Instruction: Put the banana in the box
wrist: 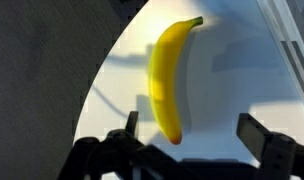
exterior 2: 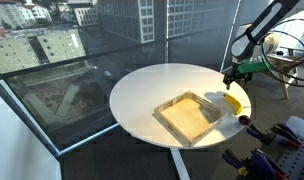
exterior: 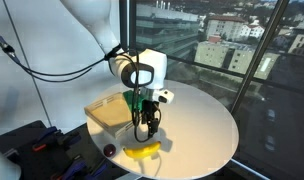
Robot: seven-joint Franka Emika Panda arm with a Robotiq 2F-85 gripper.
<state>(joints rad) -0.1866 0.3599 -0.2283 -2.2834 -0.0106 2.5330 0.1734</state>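
I should next move my gripper to the yellow banana's middle [exterior: 142,153] [wrist: 163,88], between its stem and its lower tip, and close it there.
The yellow banana [wrist: 169,78] lies on the round white table, lengthwise in the wrist view, its lower tip between the jaws near the left finger. My gripper [wrist: 192,130] is open, with nothing held. In both exterior views the gripper [exterior: 144,128] hangs just above the banana [exterior: 144,151] near the table's edge; the banana [exterior 2: 232,102] lies to the right of the box there. The pale tan shallow box [exterior: 108,112] lies flat on the table behind the gripper, and its square shape shows in an exterior view [exterior 2: 189,116].
A small dark red round object [exterior: 110,150] sits by the table edge next to the banana. The white table [exterior: 202,125] ends close to the banana. Dark equipment [exterior 2: 277,145] stands beside the table. Windows surround the scene.
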